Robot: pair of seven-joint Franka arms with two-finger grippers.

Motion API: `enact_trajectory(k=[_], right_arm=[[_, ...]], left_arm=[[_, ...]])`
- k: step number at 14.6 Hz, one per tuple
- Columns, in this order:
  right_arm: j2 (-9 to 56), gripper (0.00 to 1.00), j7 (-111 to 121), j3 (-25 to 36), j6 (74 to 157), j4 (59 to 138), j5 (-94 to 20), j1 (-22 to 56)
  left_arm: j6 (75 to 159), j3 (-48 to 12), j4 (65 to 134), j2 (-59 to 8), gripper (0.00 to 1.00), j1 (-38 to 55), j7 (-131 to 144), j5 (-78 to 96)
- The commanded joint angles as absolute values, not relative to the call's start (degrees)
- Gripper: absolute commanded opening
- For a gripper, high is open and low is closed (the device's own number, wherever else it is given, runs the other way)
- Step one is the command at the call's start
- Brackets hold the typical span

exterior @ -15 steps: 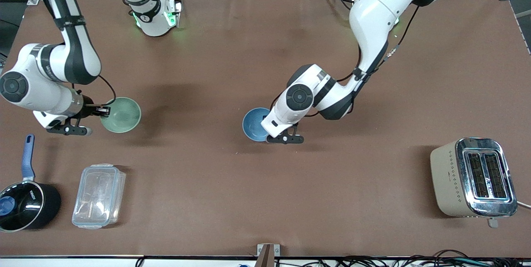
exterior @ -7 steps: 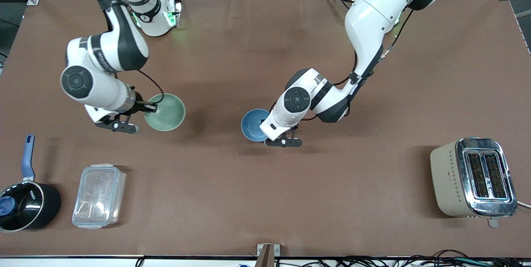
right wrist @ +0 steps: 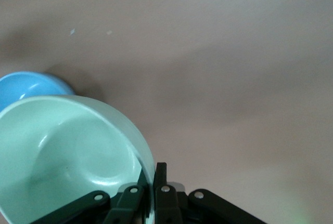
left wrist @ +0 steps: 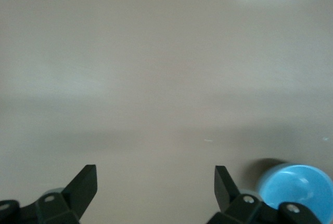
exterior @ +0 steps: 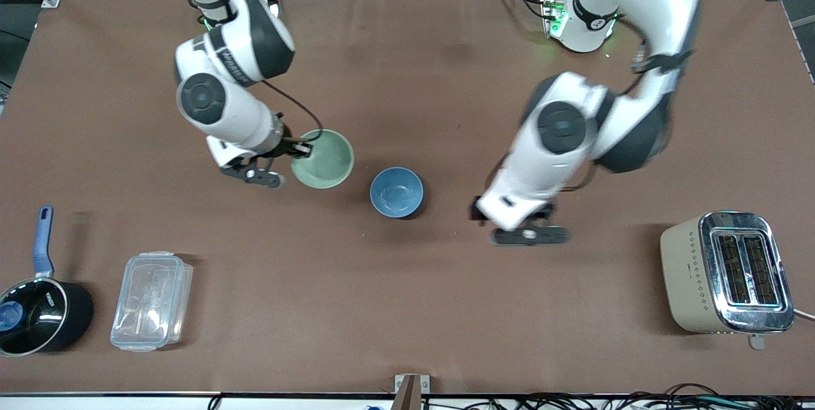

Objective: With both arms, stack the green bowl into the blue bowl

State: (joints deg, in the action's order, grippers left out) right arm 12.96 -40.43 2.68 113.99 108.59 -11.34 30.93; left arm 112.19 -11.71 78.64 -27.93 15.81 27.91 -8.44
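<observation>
The robot's right gripper needs to release the green bowl inside the blue bowl (exterior: 396,191) (right wrist: 26,90) near the middle of the brown table.
The blue bowl (exterior: 396,191) stands upright and alone on the brown table, near its middle. It also shows in the left wrist view (left wrist: 299,190) and the right wrist view (right wrist: 26,86). My right gripper (exterior: 298,149) is shut on the rim of the green bowl (exterior: 323,158) and holds it in the air, just off the blue bowl toward the right arm's end. In the right wrist view the fingers (right wrist: 160,182) pinch the green bowl's wall (right wrist: 67,146). My left gripper (exterior: 477,209) is open and empty over bare table, off the blue bowl toward the left arm's end.
A beige toaster (exterior: 726,273) stands near the left arm's end, nearer the front camera. A clear lidded box (exterior: 151,300) and a black pot with a blue handle (exterior: 38,308) sit near the right arm's end.
My right gripper has carried the green bowl toward the blue bowl. My left gripper has let go of the blue bowl and drawn back toward the left arm's end.
</observation>
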Motion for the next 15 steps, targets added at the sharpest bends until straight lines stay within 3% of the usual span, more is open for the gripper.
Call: enact_trajectory(k=[1, 5, 9, 15], right_arm=[[18.4, 0.00, -47.7, 3.4, 117.4, 104.6, -12.9, 35.8], [24.7, 0.00, -52.5, 3.4, 127.6, 104.1, -13.0, 40.9], [28.9, 0.00, -54.4, 3.4, 127.7, 99.1, -12.9, 41.7], [31.4, 0.02, -54.4, 3.4, 128.2, 97.7, -12.7, 41.7]], left_arm=[[107.5, -12.3, 81.0, -21.2, 1.00, 9.2, 21.6, -9.1], [101.1, -12.6, 81.1, -14.1, 1.00, 2.0, 11.5, -8.6], [94.9, -12.2, 81.1, -9.6, 1.00, -2.8, 2.7, -5.3], [90.3, -12.0, 81.4, -6.2, 1.00, -3.8, 2.6, -4.0]])
